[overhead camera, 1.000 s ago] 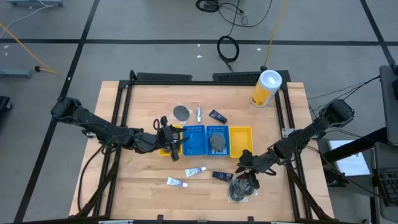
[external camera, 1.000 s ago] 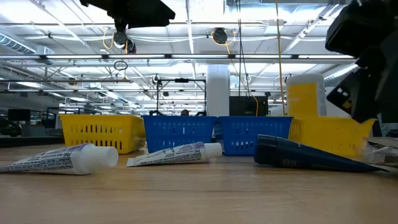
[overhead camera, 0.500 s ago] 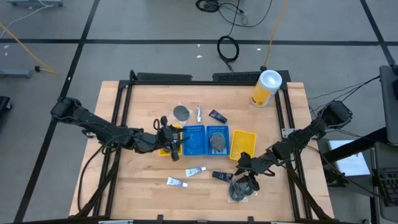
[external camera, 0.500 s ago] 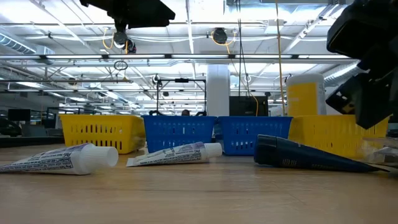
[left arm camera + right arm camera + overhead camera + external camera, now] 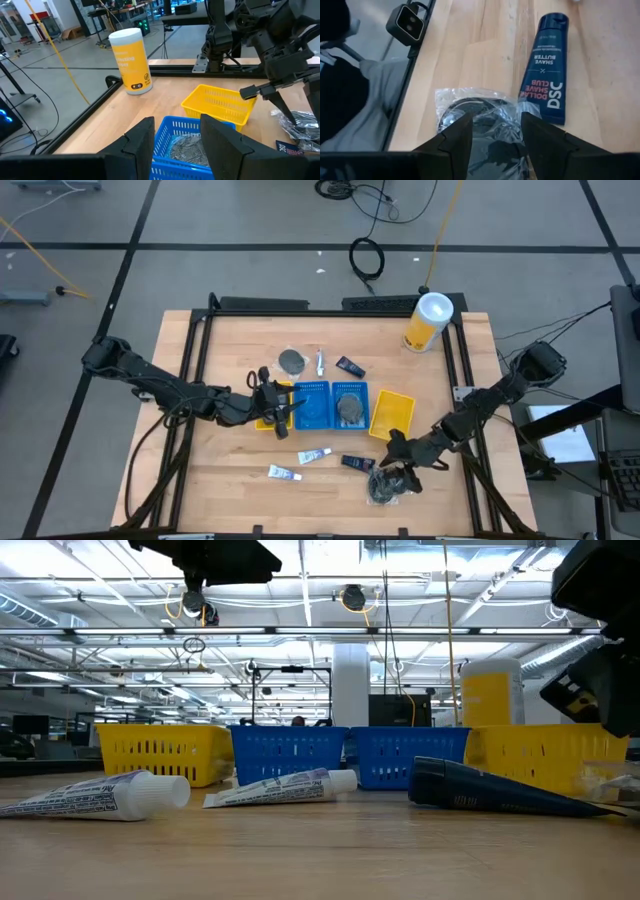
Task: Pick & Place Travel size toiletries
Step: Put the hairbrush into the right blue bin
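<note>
The clear wrap's edge [image 5: 396,487] [image 5: 521,156] of the round grey-black bundle, on the side toward my right arm, is the next thing my right gripper needs to close on.
My right gripper [image 5: 396,458] [image 5: 495,125] stands open, slanting down over a round grey-black wrapped bundle [image 5: 475,125] [image 5: 388,486] near the table's near right; whether its fingertips touch the wrap cannot be told. A navy tube [image 5: 547,75] [image 5: 357,463] lies flat beside the bundle. Two white tubes [image 5: 313,456] [image 5: 283,473] lie flat left of it. My left gripper [image 5: 290,408] [image 5: 176,132] hovers open over the bins, with nothing between its fingers. Another bundle [image 5: 349,409] rests in a blue bin [image 5: 192,132]. A bundle [image 5: 291,360], a small tube [image 5: 319,362] and a navy packet [image 5: 349,366] lie beyond the bins.
A row of bins crosses mid-table: yellow [image 5: 263,418], blue [image 5: 313,392], blue [image 5: 350,388], and a yellow one [image 5: 391,412] that sits askew. A yellow canister with a white lid [image 5: 428,322] stands at the far right. The near table edge lies just in front of the bundle.
The right-hand yellow bin has turned askew from the row. My right gripper has drawn back a little from the bin's near end toward the near right, over the wrapped bundle.
</note>
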